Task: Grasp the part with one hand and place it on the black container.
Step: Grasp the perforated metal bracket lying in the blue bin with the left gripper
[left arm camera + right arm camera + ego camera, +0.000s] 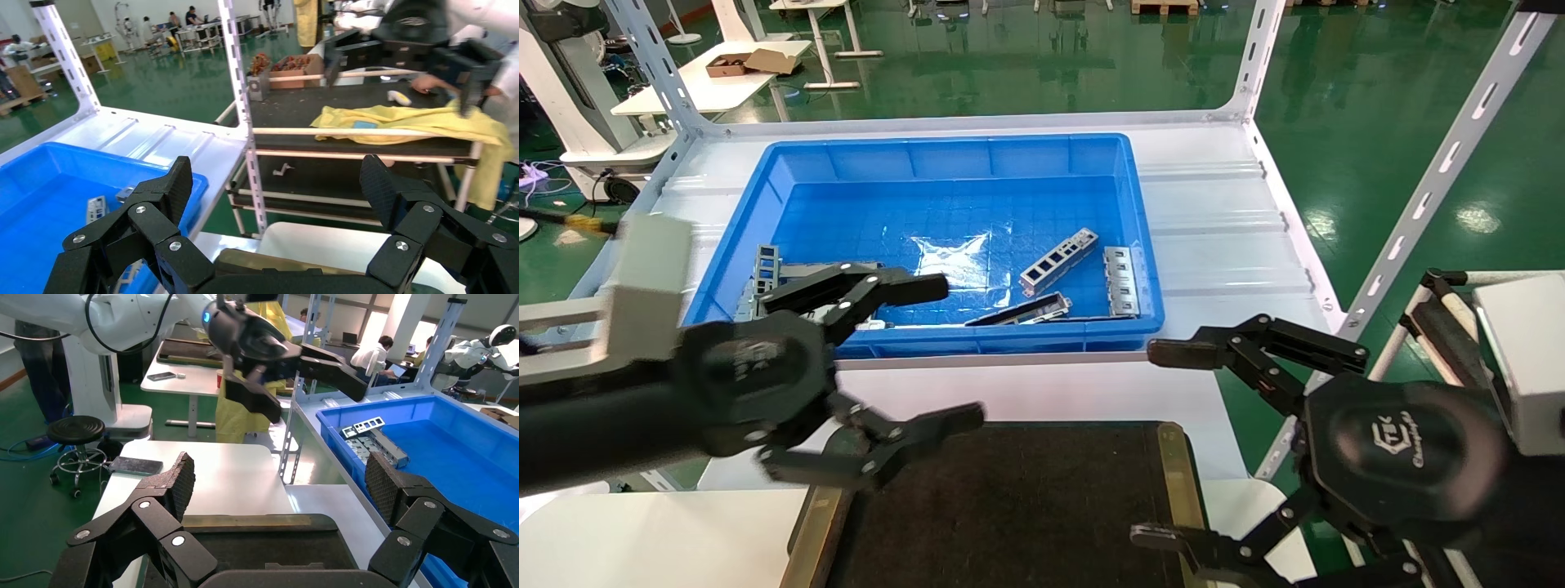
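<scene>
The robot's left gripper needs to close across the large cutouts in the near half [1046,268] of the part that lies at an angle in the blue bin.
The part [1058,261], a slim silvery strip with a row of rectangular cutouts, lies at an angle in the blue bin [797,163]. Similar strips lie beside it [1122,280] and near the bin's front wall [1021,310]. The black container [1009,506] lies flat at the near edge, between my arms. My left gripper [952,353] is open and empty, hovering over the bin's front left corner and the container's far left corner. My right gripper [1156,445] is open and empty at the container's right edge. In the right wrist view, strips [365,425] show in the bin.
More grey slotted plates [764,269] lie at the bin's left end, partly hidden by my left fingers. White slotted rack posts [1442,163] rise at the table's right side. A cart with a yellow cloth [422,122] stands to the right.
</scene>
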Motion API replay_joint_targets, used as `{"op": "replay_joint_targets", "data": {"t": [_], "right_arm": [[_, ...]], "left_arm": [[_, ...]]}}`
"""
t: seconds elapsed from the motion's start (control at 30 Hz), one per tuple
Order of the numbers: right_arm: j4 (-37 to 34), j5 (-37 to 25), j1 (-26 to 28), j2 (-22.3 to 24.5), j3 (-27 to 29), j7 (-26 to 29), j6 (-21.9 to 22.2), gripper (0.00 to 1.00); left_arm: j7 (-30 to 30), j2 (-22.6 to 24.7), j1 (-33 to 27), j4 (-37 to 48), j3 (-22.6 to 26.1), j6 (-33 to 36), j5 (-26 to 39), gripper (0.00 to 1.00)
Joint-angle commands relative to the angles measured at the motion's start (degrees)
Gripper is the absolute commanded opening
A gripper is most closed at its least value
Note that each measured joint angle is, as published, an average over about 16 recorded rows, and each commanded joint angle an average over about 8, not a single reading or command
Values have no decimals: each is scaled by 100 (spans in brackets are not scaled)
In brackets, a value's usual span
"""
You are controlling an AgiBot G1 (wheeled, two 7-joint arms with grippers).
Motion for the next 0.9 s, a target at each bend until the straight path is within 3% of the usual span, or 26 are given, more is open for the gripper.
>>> {"op": "replay_joint_targets", "data": {"t": [0.03, 0.47, 0.9], "right_arm": [[0, 0, 0, 0, 0, 0, 0, 100], [0, 1, 1, 1, -2, -1, 1, 100], [0, 2, 1, 1, -3, -2, 1, 100]], "left_arm": [[-62, 93, -70, -7, 48, -180, 127, 100], [-130, 1099, -601, 561, 637, -1201, 1340, 100], [34, 2667, -1462, 2672, 1268, -2475, 2644, 100]]}}
